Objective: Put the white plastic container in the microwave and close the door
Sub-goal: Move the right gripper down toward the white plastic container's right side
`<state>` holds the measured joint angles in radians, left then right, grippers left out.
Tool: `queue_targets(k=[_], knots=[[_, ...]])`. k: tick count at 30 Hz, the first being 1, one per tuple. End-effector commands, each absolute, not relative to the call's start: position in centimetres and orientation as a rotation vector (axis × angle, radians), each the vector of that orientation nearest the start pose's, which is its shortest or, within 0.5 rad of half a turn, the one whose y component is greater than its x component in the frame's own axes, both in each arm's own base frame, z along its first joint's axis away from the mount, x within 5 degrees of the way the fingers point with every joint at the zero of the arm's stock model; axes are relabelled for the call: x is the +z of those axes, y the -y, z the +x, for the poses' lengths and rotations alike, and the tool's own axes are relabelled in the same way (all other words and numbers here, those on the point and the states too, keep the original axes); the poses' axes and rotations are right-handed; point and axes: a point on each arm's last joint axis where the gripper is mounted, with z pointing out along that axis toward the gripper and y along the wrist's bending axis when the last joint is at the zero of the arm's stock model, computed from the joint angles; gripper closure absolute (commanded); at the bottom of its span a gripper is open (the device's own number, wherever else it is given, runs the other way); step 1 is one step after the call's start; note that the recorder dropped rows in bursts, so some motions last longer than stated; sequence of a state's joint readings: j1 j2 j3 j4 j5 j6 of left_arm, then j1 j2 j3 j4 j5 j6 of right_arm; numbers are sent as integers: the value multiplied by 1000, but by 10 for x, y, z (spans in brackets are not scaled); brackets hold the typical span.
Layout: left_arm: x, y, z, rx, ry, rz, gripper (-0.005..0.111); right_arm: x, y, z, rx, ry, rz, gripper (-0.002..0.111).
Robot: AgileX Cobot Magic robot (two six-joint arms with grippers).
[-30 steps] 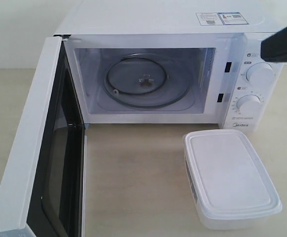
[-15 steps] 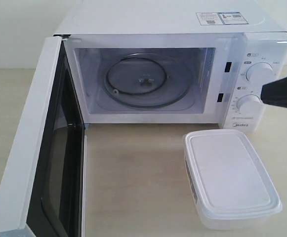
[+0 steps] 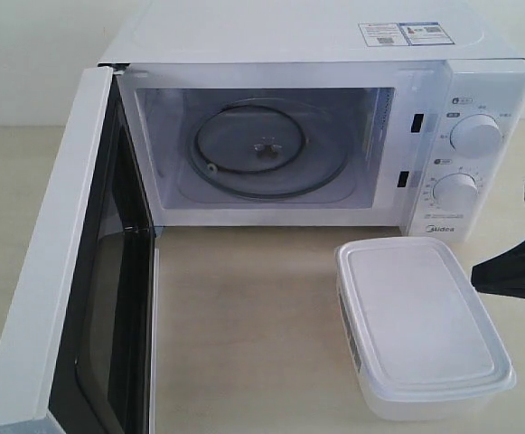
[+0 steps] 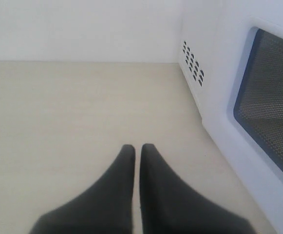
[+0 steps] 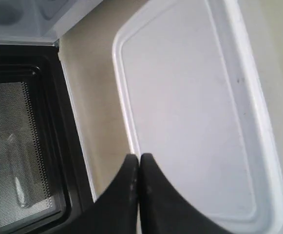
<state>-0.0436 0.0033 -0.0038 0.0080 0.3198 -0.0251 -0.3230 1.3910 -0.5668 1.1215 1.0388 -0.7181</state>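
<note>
The robot's right gripper will close on the middle of the lid's long edge (image 3: 475, 306) (image 5: 254, 103) on the white plastic container, on the side of the lid away from the open door.
The white plastic container (image 3: 420, 325) sits lidded on the table in front of the microwave's (image 3: 289, 36) control panel. The door (image 3: 72, 271) stands swung wide open to the left, showing the cavity with its glass turntable (image 3: 267, 145). My right gripper (image 3: 483, 274) comes in from the right edge, just right of the container and slightly above it. In the right wrist view this gripper (image 5: 139, 157) is shut and empty, hovering over the long edge of the container lid (image 5: 190, 112). My left gripper (image 4: 137, 147) is shut and empty over bare table, beside the door's outer face (image 4: 273, 97).
Two round dials (image 3: 475, 136) sit on the microwave's right panel. The open door's inner window (image 5: 19, 136) lies across a strip of table from the container. Vent holes (image 4: 194, 67) mark the microwave's side near the left gripper. Pale wooden table (image 3: 244, 316) lies between door and container.
The right arm has dropped from beside the upper dial, past the lower dial, down to the container's right side. Container, microwave and door have not moved.
</note>
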Motion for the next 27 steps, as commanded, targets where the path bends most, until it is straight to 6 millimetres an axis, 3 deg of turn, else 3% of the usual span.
queue_targets(k=[1,8,20,23,27], knots=[[185,2,54,-45,-1798,13,102,199,4,220,1091,-2548,345,108],[185,2,54,-45,-1798,13,102,200,21,228,944,-2590,313,108],[185,2,54,-45,-1798,13,102,183,35,248,1230,-2673,274,107],[185,2,54,-45,-1798,13,102,180,36,254,1297,-2679,226,97],[185,2,54,-45,-1798,13,102,176,39,259,1278,-2689,206,72]])
